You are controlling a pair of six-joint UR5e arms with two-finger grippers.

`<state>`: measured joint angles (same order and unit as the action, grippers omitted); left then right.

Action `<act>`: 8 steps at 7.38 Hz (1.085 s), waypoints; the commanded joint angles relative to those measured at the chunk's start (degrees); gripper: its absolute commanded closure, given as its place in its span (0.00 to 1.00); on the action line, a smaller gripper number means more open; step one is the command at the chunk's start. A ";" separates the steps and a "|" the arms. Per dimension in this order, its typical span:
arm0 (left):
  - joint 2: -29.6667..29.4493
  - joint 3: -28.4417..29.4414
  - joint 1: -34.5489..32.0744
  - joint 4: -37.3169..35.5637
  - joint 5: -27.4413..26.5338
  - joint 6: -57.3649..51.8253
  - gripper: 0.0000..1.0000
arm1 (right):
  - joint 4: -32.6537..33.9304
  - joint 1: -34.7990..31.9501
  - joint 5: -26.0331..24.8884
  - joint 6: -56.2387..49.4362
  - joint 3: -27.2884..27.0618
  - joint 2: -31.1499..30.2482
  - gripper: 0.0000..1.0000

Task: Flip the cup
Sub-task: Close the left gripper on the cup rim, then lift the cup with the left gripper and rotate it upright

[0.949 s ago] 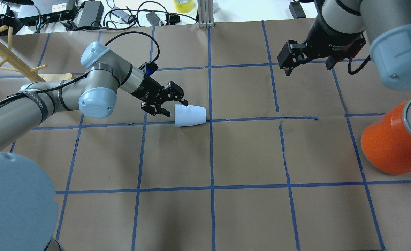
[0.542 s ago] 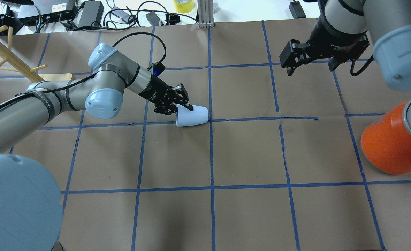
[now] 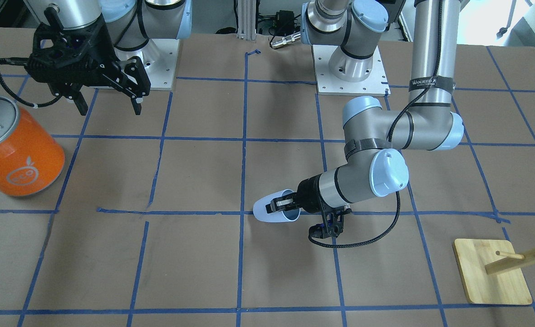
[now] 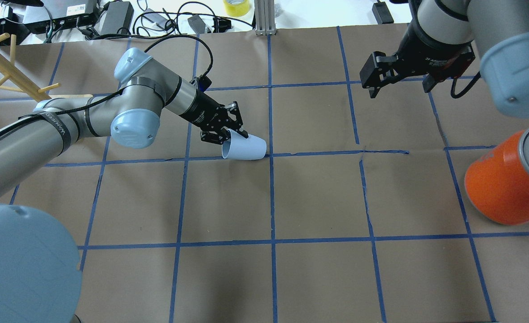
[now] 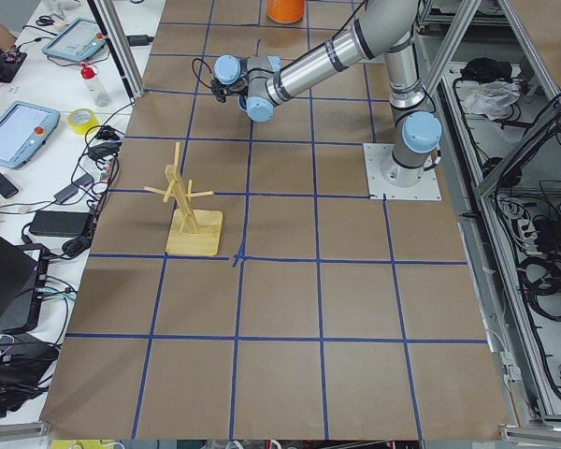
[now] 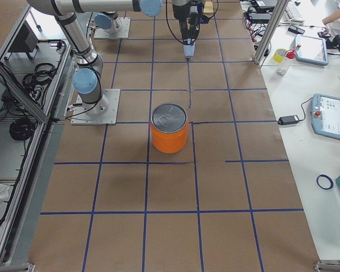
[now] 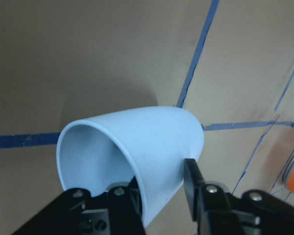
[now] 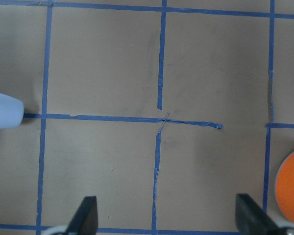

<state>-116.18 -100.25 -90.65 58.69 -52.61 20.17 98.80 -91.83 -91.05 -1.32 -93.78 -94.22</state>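
The robot's left gripper should set the cup down on the brown paper in the taped square (image 3: 386, 266) beside the wooden peg rack.
The cup (image 4: 248, 148) is a small pale blue tumbler lying on its side near the table's middle, mouth toward my left arm. My left gripper (image 4: 232, 133) is shut on its rim. In the left wrist view, one finger (image 7: 123, 201) sits inside the cup (image 7: 137, 142) and the other outside its wall. The front-facing view shows the cup (image 3: 267, 212) and left gripper (image 3: 282, 203) low over the paper. My right gripper (image 4: 399, 87) is open and empty, high over the far right, well away from the cup (image 8: 2, 110).
A big orange can (image 4: 502, 184) with a silver top stands at the right edge; it also shows in the front-facing view (image 3: 15, 150). A wooden peg rack (image 4: 8, 67) stands at the far left. Brown paper with blue tape lines covers the table (image 4: 318, 202).
My left gripper moved right onto the cup's mouth and closed on the rim. The cup turned slightly, its mouth end shifting. The right arm barely moved.
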 commanded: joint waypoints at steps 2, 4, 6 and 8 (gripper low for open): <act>0.86 5.92 -0.14 1.07 -9.13 5.67 1.00 | -0.45 -0.02 0.00 0.09 0.00 0.00 0.00; 2.88 9.09 -0.32 1.52 -23.42 2.53 1.00 | -0.45 -0.02 0.00 0.00 0.00 0.00 0.00; 2.54 12.43 0.47 3.45 -38.27 -13.31 1.00 | 0.86 0.07 0.43 -0.09 0.17 0.09 0.00; 0.96 12.53 3.18 2.93 -40.38 -21.38 1.00 | 1.48 0.25 1.32 0.00 1.05 0.35 0.00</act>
<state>-114.27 -88.01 -89.21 61.75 -90.74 3.95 99.64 -91.69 -90.14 -1.37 -93.16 -94.01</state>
